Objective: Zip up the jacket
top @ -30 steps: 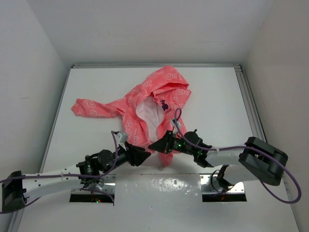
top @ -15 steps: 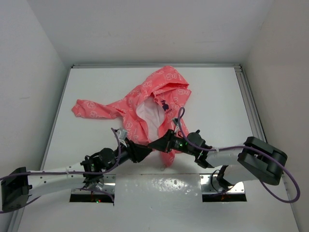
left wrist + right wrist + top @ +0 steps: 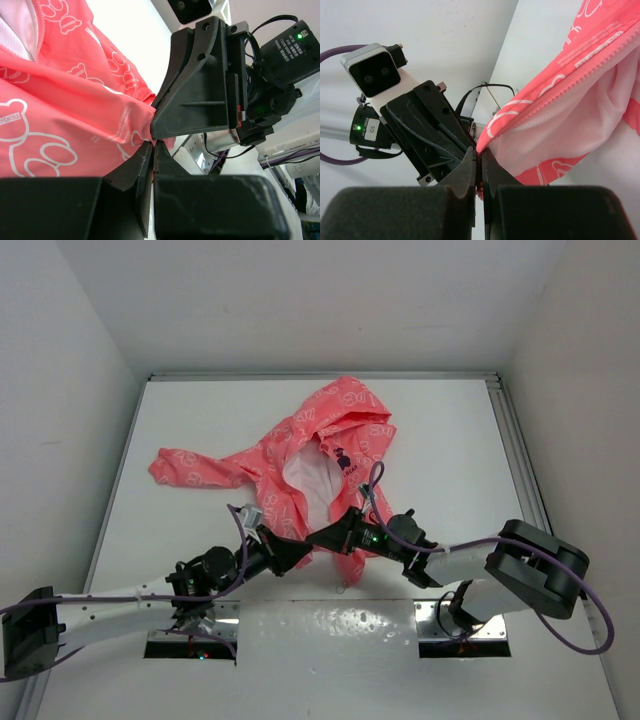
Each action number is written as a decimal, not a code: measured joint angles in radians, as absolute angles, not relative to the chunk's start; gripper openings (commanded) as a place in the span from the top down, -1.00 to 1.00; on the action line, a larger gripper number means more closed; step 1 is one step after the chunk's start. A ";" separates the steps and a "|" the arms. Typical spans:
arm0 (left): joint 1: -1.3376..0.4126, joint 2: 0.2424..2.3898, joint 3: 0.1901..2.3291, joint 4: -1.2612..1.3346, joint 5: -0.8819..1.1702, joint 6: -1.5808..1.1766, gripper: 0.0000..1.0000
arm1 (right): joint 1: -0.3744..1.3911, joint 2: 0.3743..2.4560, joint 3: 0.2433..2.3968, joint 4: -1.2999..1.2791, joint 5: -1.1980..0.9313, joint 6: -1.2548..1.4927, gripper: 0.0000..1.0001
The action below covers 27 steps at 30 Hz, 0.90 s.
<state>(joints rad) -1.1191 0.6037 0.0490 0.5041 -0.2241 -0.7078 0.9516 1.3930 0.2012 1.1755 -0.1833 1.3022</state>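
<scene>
Both my grippers are pinching the same front edge. My right gripper should take the other front edge's bottom corner (image 3: 347, 575) and bring it over to my left gripper.
The coral-pink jacket (image 3: 290, 455) lies open in the middle of the table, white lining (image 3: 305, 482) showing, hood at the far end and one sleeve (image 3: 185, 465) stretched left. Both grippers meet at its near hem. My left gripper (image 3: 302, 553) (image 3: 152, 144) is shut, its tips pinching the hem's corner of the jacket (image 3: 65, 100). My right gripper (image 3: 320, 538) (image 3: 480, 154) is shut on the front edge of the jacket (image 3: 570, 115), pink fabric caught between its jaws. The right gripper's fingers (image 3: 200, 100) press close against my left tips.
White walls stand close on the left, the far side and the right, with a metal rail (image 3: 512, 440) along the right edge. Both arm base plates (image 3: 190, 645) (image 3: 462, 630) sit at the near edge. A purple cable (image 3: 372, 480) loops over the right wrist.
My left gripper has slid forward and right to the jacket's hem and gone from wide open to shut. The right gripper stayed shut, shifting only slightly.
</scene>
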 measured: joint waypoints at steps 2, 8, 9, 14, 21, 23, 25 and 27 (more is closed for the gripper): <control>-1.119 0.595 0.048 0.500 -0.224 -0.708 1.00 | 0.952 1.396 0.201 1.182 -0.183 1.306 1.00; -1.117 0.518 0.047 0.439 -0.237 -0.702 1.00 | 0.953 1.386 0.202 1.119 -0.190 1.300 -0.53; -1.116 0.503 0.047 0.430 -0.245 -0.700 1.00 | 0.953 1.376 0.203 1.108 -0.191 1.304 -0.54; -1.115 0.434 0.047 0.343 -0.286 -0.644 1.00 | 0.955 1.166 0.221 0.780 -0.150 1.206 -0.68; -1.115 0.437 0.060 0.234 -0.332 -0.560 1.00 | 0.958 0.833 0.234 0.320 -0.016 1.082 1.00; -1.115 0.446 0.073 0.213 -0.336 -0.543 1.00 | 0.958 0.795 0.236 0.185 0.016 1.069 1.00; -1.115 0.450 0.086 0.199 -0.337 -0.526 1.00 | 0.958 0.778 0.236 0.047 0.039 1.057 1.00; -1.115 0.450 0.094 0.189 -0.341 -0.517 1.00 | 0.958 0.770 0.236 -0.060 0.053 1.051 1.00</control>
<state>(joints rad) -1.1152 0.4500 0.0944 0.1894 -0.3412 -0.5175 0.9581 0.7700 0.2363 -0.0605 0.0532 1.0512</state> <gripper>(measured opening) 0.010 0.002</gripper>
